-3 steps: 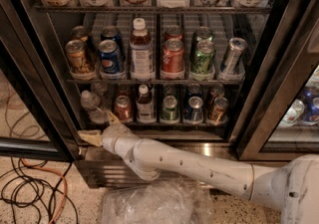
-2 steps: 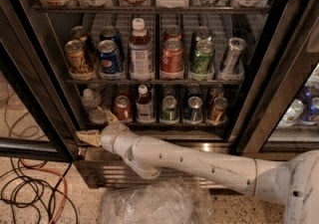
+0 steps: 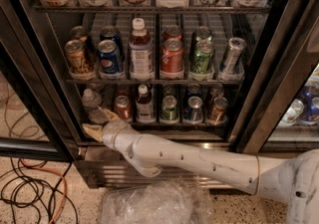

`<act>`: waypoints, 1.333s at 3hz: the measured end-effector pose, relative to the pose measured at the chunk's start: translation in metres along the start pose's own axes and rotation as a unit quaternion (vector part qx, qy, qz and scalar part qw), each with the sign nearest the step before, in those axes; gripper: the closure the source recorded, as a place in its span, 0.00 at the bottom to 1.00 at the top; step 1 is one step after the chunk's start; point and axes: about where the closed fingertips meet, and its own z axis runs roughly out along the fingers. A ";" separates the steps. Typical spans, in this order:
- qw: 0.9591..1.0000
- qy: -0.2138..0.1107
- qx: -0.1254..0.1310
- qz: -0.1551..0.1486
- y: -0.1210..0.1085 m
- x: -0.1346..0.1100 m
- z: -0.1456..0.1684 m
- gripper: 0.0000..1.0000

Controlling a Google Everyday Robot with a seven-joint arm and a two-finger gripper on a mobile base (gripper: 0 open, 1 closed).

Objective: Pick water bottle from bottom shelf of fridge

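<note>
The lower half of the water bottle [image 3: 94,112] is at the end of the bottom shelf, beside the small can. My gripper should close on it there.
The water bottle [image 3: 91,100], small, clear and ribbed, stands at the left end of the bottom shelf [image 3: 159,124] of the fridge [image 3: 45,63]. My white arm reaches in from the lower right. My gripper [image 3: 101,122] is at the bottle's base, at the shelf's front left corner. Its tan fingers [image 3: 91,131] are spread apart, one low and left of the bottle, one to its right. The bottle's bottom is partly hidden by the gripper.
On the bottom shelf to the right stand a small can [image 3: 122,107], a white-capped dark-drink bottle [image 3: 144,104] and more cans [image 3: 169,108]. The rack above holds taller cans [image 3: 172,58]. Cables [image 3: 30,188] lie on the floor at left. Crumpled clear plastic [image 3: 154,203] lies below the arm.
</note>
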 end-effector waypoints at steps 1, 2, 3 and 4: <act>1.000 0.003 0.000 0.008 0.000 0.006 0.005 0.25; 1.000 -0.005 0.004 0.008 -0.004 0.013 0.020 0.23; 1.000 -0.008 0.013 -0.004 -0.017 0.016 0.032 0.20; 0.999 -0.018 0.021 -0.019 -0.028 0.012 0.044 0.25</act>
